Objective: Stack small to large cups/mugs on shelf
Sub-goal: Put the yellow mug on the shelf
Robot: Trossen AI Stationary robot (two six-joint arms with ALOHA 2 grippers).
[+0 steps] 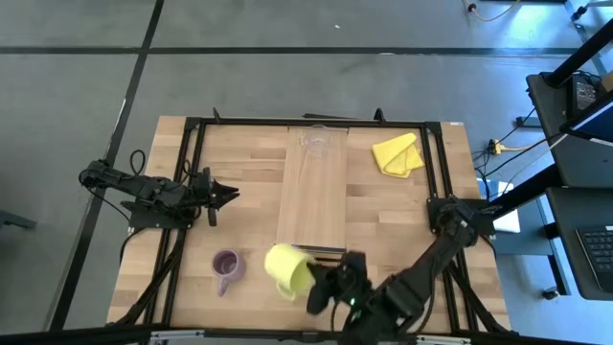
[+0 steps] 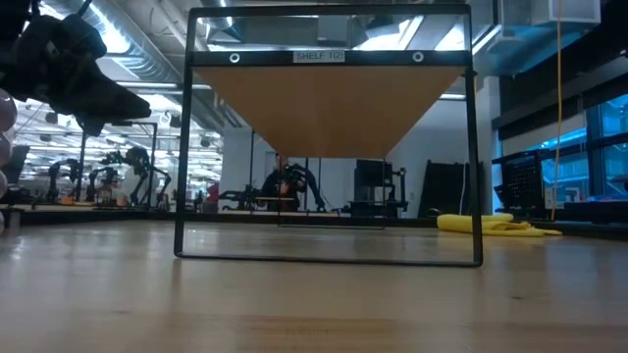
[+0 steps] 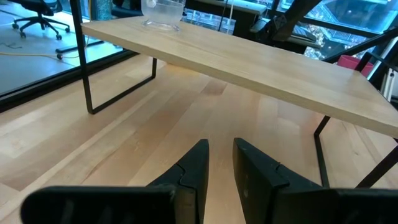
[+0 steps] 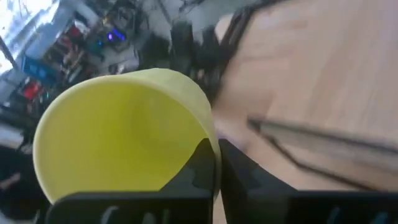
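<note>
The yellow-green mug, now just in front of the shelf's near end, will go down on the shelf (image 1: 309, 183) in front of the clear glass cup, and I will set it there with my right gripper.
The shelf (image 1: 311, 192) stands across the table's middle. The clear glass cup (image 1: 316, 142) stands on its far end and also shows in the left wrist view (image 3: 163, 12). The purple mug (image 1: 226, 266) stands upright on the table near the front left. My right gripper (image 1: 321, 285) is shut on the yellow-green mug (image 1: 285, 268), just in front of the shelf's near end. My left gripper (image 1: 230, 195) waits left of the shelf, its fingers (image 3: 199, 165) almost together and empty. The red cup is not in view. My right gripper pinches the yellow-green mug's wall at the rim (image 4: 210, 140), one finger inside the mug and one outside. The fingers come from the table's near right side, slanting toward the left. The mug is tipped on its side with its mouth toward the gripper, and looks lifted off the table.
A yellow cloth (image 1: 397, 153) lies on the table to the right of the shelf's far end. The shelf stands on black wire legs (image 2: 182, 147) with open room beneath it. A black frame (image 1: 192, 172) runs along the table's edges.
</note>
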